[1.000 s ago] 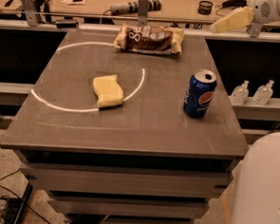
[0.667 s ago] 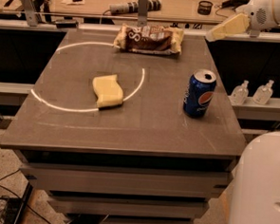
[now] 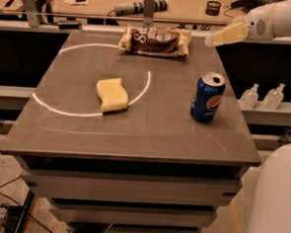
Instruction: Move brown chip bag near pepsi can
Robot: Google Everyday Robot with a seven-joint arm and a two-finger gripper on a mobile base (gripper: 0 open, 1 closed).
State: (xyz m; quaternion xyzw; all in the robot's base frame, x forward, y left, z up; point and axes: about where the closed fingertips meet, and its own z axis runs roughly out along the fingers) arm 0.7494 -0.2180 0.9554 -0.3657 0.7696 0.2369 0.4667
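I should close my gripper on the end of the brown chip bag [image 3: 183,40] toward the pepsi can's side of the table, away from the sponge.
The brown chip bag [image 3: 155,40] lies flat at the far edge of the table, just right of centre, its white lettering facing up. The pepsi can [image 3: 208,97] stands upright near the table's right edge, well in front of the bag. My gripper [image 3: 218,38] reaches in from the upper right, above the table's far right corner. It is a short way to the right of the bag and behind the can, touching neither.
A pale yellow sponge [image 3: 112,94] lies left of centre inside a white circle [image 3: 81,112] marked on the table [image 3: 134,137]. Two small bottles [image 3: 249,96] stand on a ledge past the right edge. A cluttered bench runs behind the table.
My gripper has moved left and down from the top right corner, coming closer to the chip bag. The bag, can and sponge have not moved.
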